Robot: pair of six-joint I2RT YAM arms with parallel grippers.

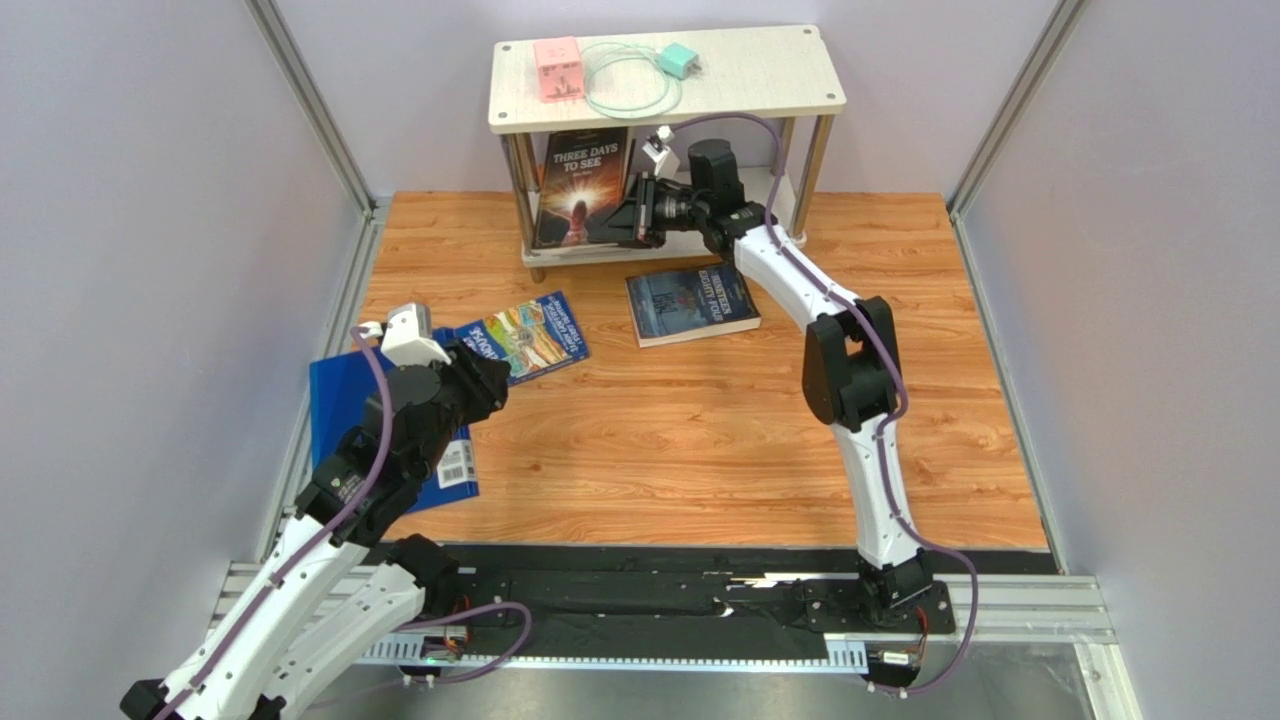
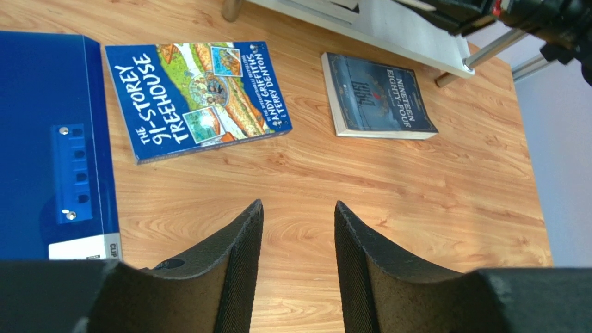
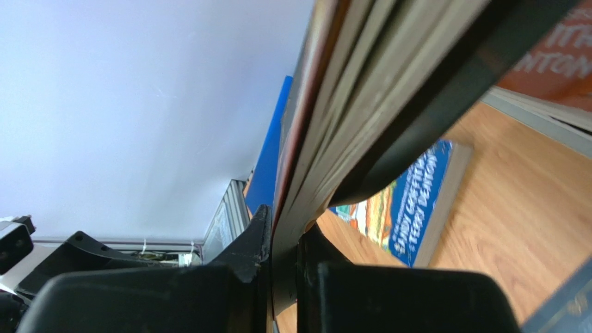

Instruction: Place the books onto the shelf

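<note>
The black book goes from my right gripper onto the shelf's lower board (image 1: pixel 576 236), against the orange cover.
The black book "Three Days to See" (image 1: pixel 583 183) stands upright on the lower board of the shelf (image 1: pixel 781 93). My right gripper (image 1: pixel 639 210) is shut on its right edge. In the right wrist view the gripper (image 3: pixel 285 229) pinches the book's page edge (image 3: pixel 347 104), and part of an orange cover (image 3: pixel 556 55) shows behind. The blue cartoon book (image 1: pixel 526 338) (image 2: pixel 198 97) and the dark blue-grey book (image 1: pixel 691 305) (image 2: pixel 379 97) lie flat on the wooden floor. My left gripper (image 1: pixel 484 375) (image 2: pixel 299 208) hangs open over bare wood, near the blue cartoon book, holding nothing.
A blue clip folder (image 1: pixel 361 420) (image 2: pixel 48 139) lies at the left under my left arm. On the shelf's top board are a pink box (image 1: pixel 558 68), a coiled cable (image 1: pixel 628 83) and a teal plug (image 1: pixel 681 60). Grey walls close in both sides.
</note>
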